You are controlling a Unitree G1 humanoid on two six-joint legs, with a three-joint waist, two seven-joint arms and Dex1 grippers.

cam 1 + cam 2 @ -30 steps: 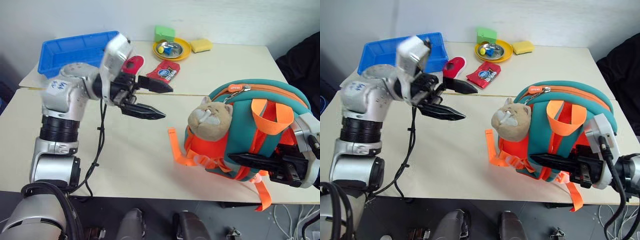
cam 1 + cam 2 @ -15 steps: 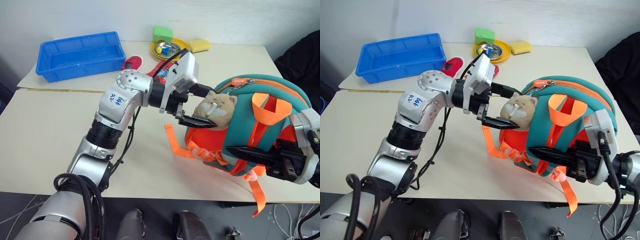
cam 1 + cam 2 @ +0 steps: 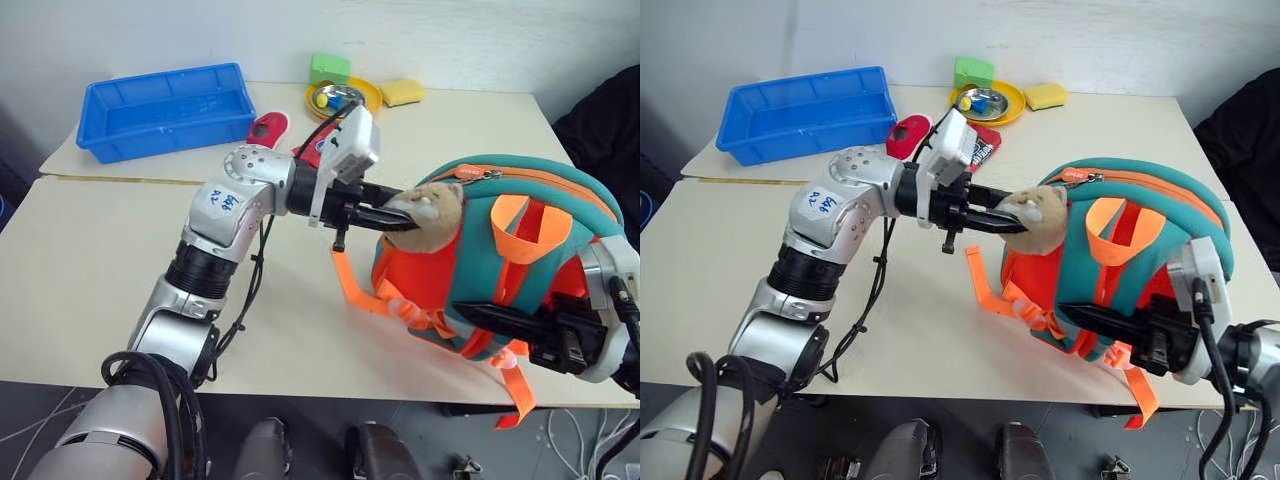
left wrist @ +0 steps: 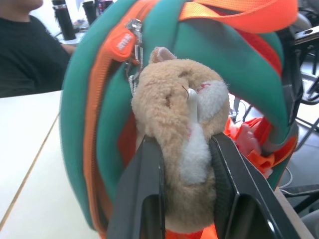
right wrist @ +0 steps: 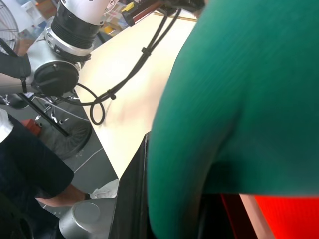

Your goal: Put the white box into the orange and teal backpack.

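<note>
The tan plush animal, now hanging on the backpack's front, will be let go by my left gripper on the table (image 3: 340,270), next to the orange and teal backpack.
The orange and teal backpack (image 3: 520,215) stands upright at the table's front right, its zip closed along the top. A tan plush animal (image 3: 432,208) hangs on its front. My left gripper (image 3: 398,218) reaches in from the left and is shut on the plush. In the left wrist view both black fingers (image 4: 144,189) squeeze the plush (image 4: 182,124) between them. My right gripper (image 3: 492,320) is shut on the backpack's lower right side, with teal fabric (image 5: 239,99) pinched against its finger (image 5: 132,199). The white box is out of view.
A blue bin (image 3: 160,105) sits at the back left. Behind the left arm are a red thing (image 3: 268,128), a yellow plate (image 3: 345,97), a green block (image 3: 329,68) and a yellow sponge (image 3: 402,92). A person in dark clothes (image 4: 25,55) sits beyond the table.
My left gripper swung right from mid-table to the plush animal and closed on it. The backpack shifted slightly in the right gripper's hold.
</note>
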